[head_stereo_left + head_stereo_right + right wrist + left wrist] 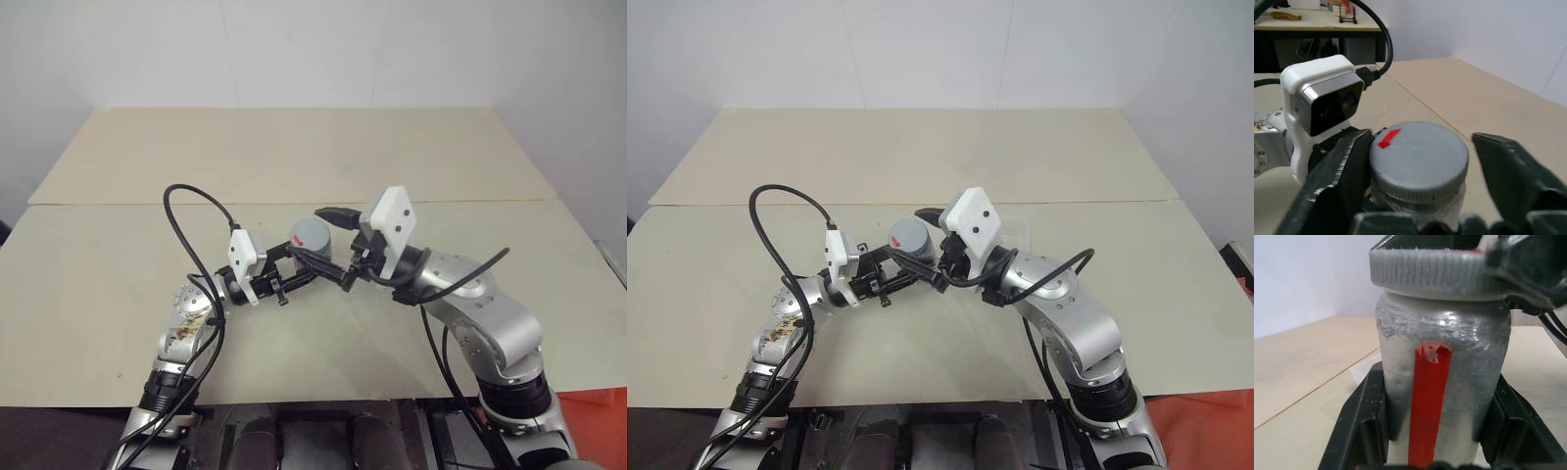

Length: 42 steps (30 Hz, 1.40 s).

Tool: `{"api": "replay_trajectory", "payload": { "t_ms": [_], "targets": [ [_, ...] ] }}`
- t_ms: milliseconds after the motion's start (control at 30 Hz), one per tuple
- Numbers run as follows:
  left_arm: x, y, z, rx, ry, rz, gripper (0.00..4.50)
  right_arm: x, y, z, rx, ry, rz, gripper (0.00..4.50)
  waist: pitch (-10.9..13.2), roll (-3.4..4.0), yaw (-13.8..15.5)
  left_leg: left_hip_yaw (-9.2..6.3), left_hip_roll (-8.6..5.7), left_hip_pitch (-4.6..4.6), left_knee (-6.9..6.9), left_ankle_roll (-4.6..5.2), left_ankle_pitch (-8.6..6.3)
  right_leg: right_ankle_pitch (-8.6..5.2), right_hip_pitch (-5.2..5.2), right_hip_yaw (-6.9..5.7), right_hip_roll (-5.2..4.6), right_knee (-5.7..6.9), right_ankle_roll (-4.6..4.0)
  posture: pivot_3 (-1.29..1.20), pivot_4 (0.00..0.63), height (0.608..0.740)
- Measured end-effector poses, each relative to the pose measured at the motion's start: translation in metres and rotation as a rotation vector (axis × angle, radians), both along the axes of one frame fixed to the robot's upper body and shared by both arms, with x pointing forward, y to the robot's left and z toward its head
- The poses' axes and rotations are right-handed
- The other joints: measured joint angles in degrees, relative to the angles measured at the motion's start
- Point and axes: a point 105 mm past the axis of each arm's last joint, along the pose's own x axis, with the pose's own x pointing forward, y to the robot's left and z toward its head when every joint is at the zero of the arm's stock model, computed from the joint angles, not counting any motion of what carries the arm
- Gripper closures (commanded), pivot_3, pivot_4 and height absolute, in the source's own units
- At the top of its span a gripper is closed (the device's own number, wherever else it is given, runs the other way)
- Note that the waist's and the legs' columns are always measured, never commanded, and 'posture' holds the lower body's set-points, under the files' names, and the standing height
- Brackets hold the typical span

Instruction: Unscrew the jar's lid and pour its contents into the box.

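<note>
Next, I release the grey lid with my right gripper on the table (467,328) beneath its silver forearm, towards the table's near edge. The lid still sits on top of the jar.
A silvery jar (1440,357) with a red stripe down its side stands upright between my left gripper's (297,266) two black fingers, which are shut on its body above the table. Its grey ribbed lid (1420,152) with a small red mark sits on top. My right gripper (329,245) reaches in from the right and is open around the lid, one finger (1347,161) against the rim and the other close at the opposite side. The clear box (1019,229) lies on the table behind my right wrist, mostly hidden.
The beige table (294,147) stretches wide behind and to both sides of the arms, with a seam (118,205) across its middle. Black cables loop over both wrists. A white wall stands behind the table's far edge.
</note>
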Motion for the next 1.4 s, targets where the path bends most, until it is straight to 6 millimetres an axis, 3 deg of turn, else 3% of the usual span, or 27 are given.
{"api": "replay_trajectory", "payload": {
  "t_ms": [500, 767, 933, 1167, 1300, 1400],
  "targets": [
    [0.001, 0.0, -0.001, 0.005, 0.001, -0.011, 2.54, 0.0, 0.0, 0.0, -0.006, -0.005, -0.003, 1.27, 0.0, 0.0, 0.0, 0.0, 0.0, 0.0, 0.0, 0.0, 0.0, 0.0, 0.0, 0.0, 0.0, 0.0, 0.0, 0.0, 0.15, 0.74],
    [-0.005, 0.001, -0.002, 0.033, -0.015, -0.062, 2.54, -0.006, -0.002, 0.0, 0.029, 0.065, 0.078, 1.27, 0.0, 0.0, 0.0, 0.0, 0.0, 0.0, 0.0, 0.0, 0.0, 0.0, 0.01, 0.0, 0.0, 0.0, 0.0, 0.0, 0.15, 0.74],
    [-0.006, 0.002, -0.004, 0.058, -0.016, -0.071, 2.54, -0.005, -0.008, 0.015, 0.075, 0.054, 0.088, 1.27, 0.0, 0.0, 0.0, -0.01, 0.01, 0.0, 0.0, 0.0, 0.0, 0.0, 0.01, 0.0, 0.0, 0.0, 0.0, 0.0, 0.15, 0.74],
    [-0.007, 0.002, -0.007, 0.061, -0.006, -0.073, 2.54, -0.003, -0.009, 0.014, 0.088, 0.088, 0.086, 1.27, 0.0, 0.0, 0.0, -0.01, 0.01, 0.0, 0.0, 0.0, 0.0, 0.0, 0.0, 0.0, 0.0, 0.01, 0.0, 0.0, 0.15, 0.74],
    [-0.007, 0.002, -0.007, 0.062, -0.005, -0.069, 2.54, 0.008, -0.034, 0.027, 0.139, 0.059, -0.017, 1.27, 0.0, 0.0, 0.2, 0.0, -0.01, -0.02, 0.0, 0.0, 0.0, 0.0, 0.02, -0.01, -0.02, -0.01, 0.0, 0.0, 0.15, 0.74],
    [-0.005, 0.003, -0.008, 0.057, -0.002, -0.047, 2.54, 0.022, -0.071, 0.031, 0.111, 0.032, -0.182, 1.27, 0.0, 0.0, 0.4, 0.02, -0.01, -0.04, 0.0, 0.01, 0.0, 0.01, 0.02, -0.01, -0.03, -0.04, 0.01, 0.0, 0.15, 0.74]
  ]
}}
